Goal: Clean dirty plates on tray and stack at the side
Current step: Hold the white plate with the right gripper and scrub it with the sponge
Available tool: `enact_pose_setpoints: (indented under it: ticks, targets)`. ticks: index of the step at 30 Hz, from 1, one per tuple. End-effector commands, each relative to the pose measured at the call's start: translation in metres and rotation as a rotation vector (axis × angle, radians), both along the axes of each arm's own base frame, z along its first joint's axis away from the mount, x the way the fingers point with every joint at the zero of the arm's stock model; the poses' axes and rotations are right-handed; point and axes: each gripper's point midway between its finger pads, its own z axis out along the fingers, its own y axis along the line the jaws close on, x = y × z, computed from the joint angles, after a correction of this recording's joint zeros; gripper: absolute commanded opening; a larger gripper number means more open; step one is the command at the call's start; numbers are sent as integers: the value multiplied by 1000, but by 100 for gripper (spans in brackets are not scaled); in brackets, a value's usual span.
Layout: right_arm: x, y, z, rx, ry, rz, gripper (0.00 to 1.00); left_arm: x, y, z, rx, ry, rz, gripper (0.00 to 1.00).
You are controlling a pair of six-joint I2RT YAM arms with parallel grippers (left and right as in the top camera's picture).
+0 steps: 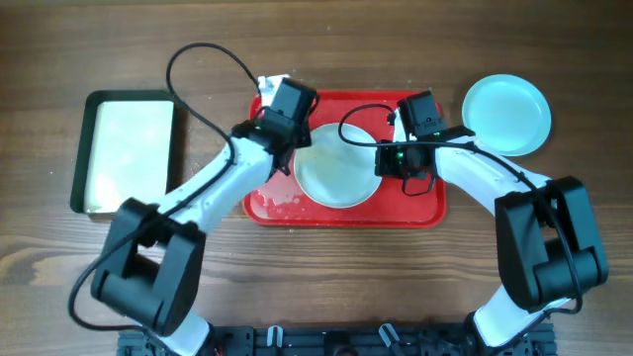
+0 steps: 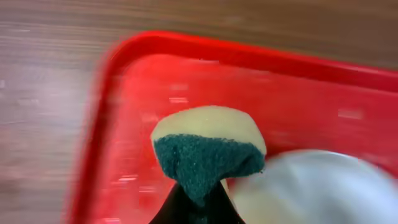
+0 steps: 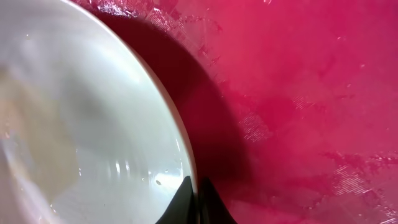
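Note:
The robot's left gripper will release the yellow and green sponge near the middle of the black-rimmed cream pan (image 1: 118, 164).
A white plate (image 1: 336, 168) lies in the middle of the red tray (image 1: 425, 213). My right gripper (image 1: 388, 161) is shut on the plate's right rim; the right wrist view shows the rim (image 3: 186, 155) pinched between the fingertips (image 3: 194, 205) and tilted above the wet tray (image 3: 311, 93). My left gripper (image 1: 287, 138) is shut on a yellow and green sponge (image 2: 208, 149) at the plate's left edge (image 2: 311, 186), over the tray's back left part (image 2: 155, 81). A pale blue plate (image 1: 506, 114) lies on the table right of the tray.
A black-rimmed cream pan (image 1: 127, 150) sits on the table at the left. Something white (image 1: 272, 84) shows behind the tray's back left corner. Wet residue (image 1: 277, 203) lies on the tray's front left part.

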Motion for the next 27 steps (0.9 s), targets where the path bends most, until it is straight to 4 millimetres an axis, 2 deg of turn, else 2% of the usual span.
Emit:
enact_pose_setpoints:
  ticks: [1, 3, 4, 6, 10, 15, 18, 21, 24, 27]
  targets:
    - [0, -10, -8, -50, 7, -6, 4, -37, -79, -1, -360, 163, -289, 4]
    - [0, -10, -8, -49, 5, -7, 4, -45, -93, -15, -391, 212, -330, 4]
    - [0, -10, -8, -49, 6, -7, 5, -50, -96, -29, -374, 243, -334, 4]
    - [-1, -10, -8, -50, 10, -7, 4, -56, -91, -55, -330, 298, -321, 4]
    - [-4, -11, -9, -55, 21, -5, 4, -47, -50, -73, -118, 278, -190, 4]
    - [-7, -12, -10, -63, 26, 17, 4, -29, 14, -68, 161, 185, -14, 4]
    - [-10, -13, -11, -82, 22, 84, 4, -19, 39, -41, 281, 98, 64, 4]
    - [-6, -12, -6, -79, 8, 93, 4, -12, 43, 4, 260, -13, 101, 4]
    - [2, 6, 15, -4, -43, 180, 4, -13, 45, 55, 179, -115, 124, 4]
    - [15, 5, 45, -35, -108, 224, 4, -16, 65, 109, 69, -210, 183, 4]
